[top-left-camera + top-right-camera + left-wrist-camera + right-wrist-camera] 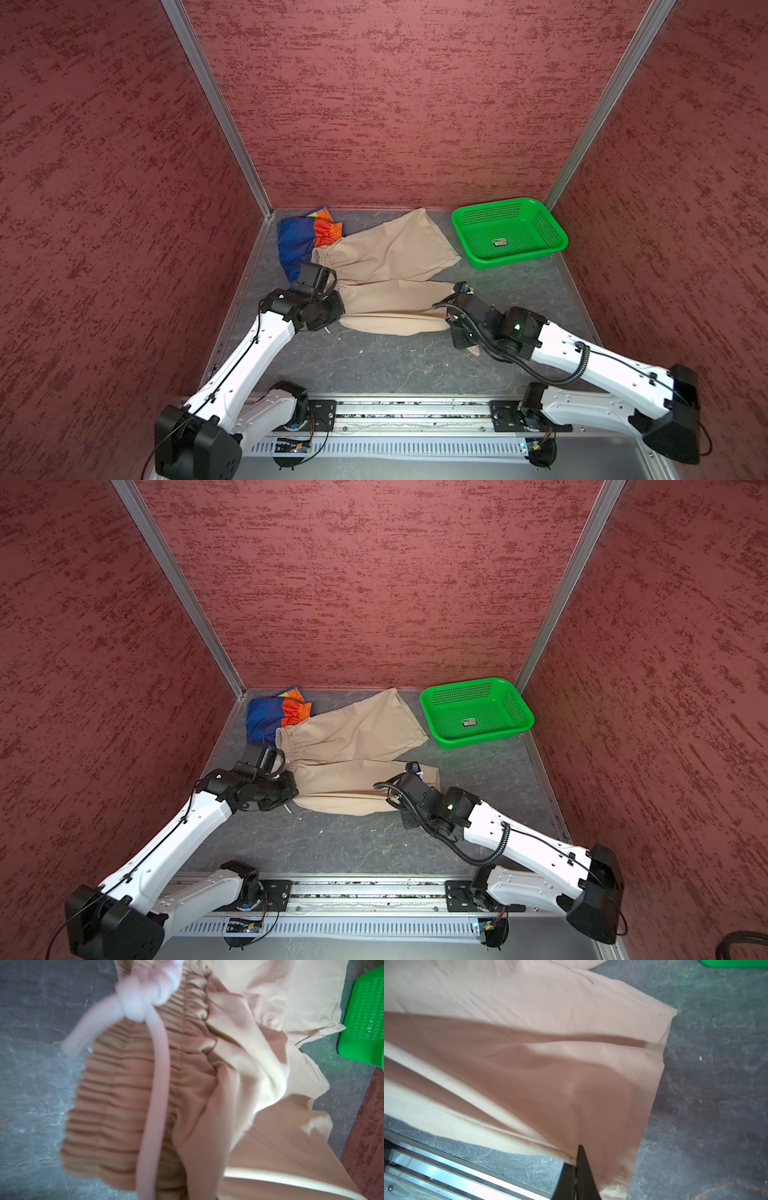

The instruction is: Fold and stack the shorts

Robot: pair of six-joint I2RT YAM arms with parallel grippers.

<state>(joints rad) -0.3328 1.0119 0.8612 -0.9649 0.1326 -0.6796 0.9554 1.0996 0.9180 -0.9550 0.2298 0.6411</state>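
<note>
My right gripper has the edge of the near leg. It will let go of it on the far leg of the beige shorts (398,232), near its back corner.
The beige shorts (395,257) (353,737) lie spread on the grey table, gathered waistband (116,1084) to the left and white drawstring (153,1064) hanging knotted. My left gripper (334,309) (291,789) is shut on the near end of the waistband; its jaws are hidden by cloth in the left wrist view. My right gripper (578,1159) (455,322) is shut on the near edge of the near leg, close to its hem, and the fabric rises in a ridge. The blue and orange shorts (299,241) (266,717) lie crumpled in the back left corner, partly under the beige pair.
A green perforated basket (509,230) (476,710) (365,1012) stands at the back right, holding one small label. Red textured walls enclose the table on three sides. A metal rail (415,411) (436,1167) runs along the front edge.
</note>
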